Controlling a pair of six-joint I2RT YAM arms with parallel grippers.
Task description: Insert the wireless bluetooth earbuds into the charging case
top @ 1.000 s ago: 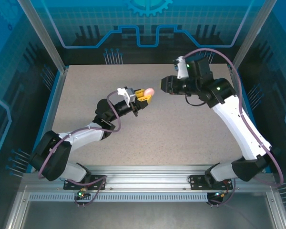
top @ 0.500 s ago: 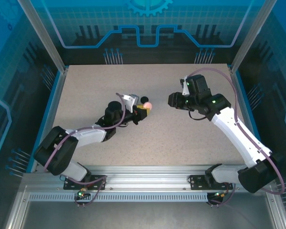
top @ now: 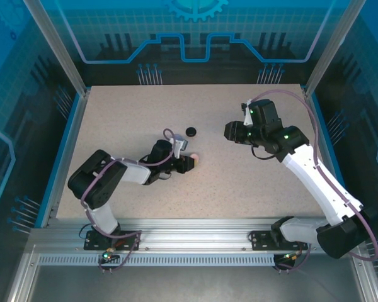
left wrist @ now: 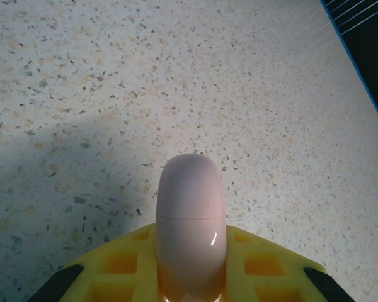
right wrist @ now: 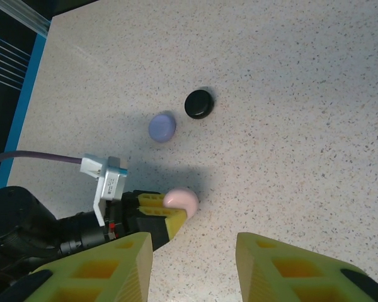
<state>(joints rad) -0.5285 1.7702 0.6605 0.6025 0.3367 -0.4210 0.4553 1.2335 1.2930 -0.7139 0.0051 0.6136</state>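
Observation:
Next, I release the pale pink charging case from my left gripper on the bare table (top: 197, 162) in front of the black round case.
My left gripper (top: 188, 162) is shut on a closed pale pink charging case (top: 195, 160), held low over the table. In the left wrist view the pink case (left wrist: 190, 217) stands on edge between the yellow fingers (left wrist: 116, 267), its lid seam showing. From the right wrist camera, the pink case (right wrist: 181, 200) sits in the left gripper (right wrist: 162, 211). My right gripper (top: 234, 132) hovers open above the table to the right, its fingertips (right wrist: 110, 267) wide apart with nothing between them. No earbuds are in view.
A closed black round case (top: 191, 131) lies on the table behind the left gripper. A lavender round case (right wrist: 162, 126) lies beside the black case (right wrist: 198, 104). The blue-edged table border (right wrist: 22, 107) runs along the left.
The left arm has dropped and pulled nearer with the pink case, from raised to table level. That uncovered the black case. The right gripper drifted slightly right.

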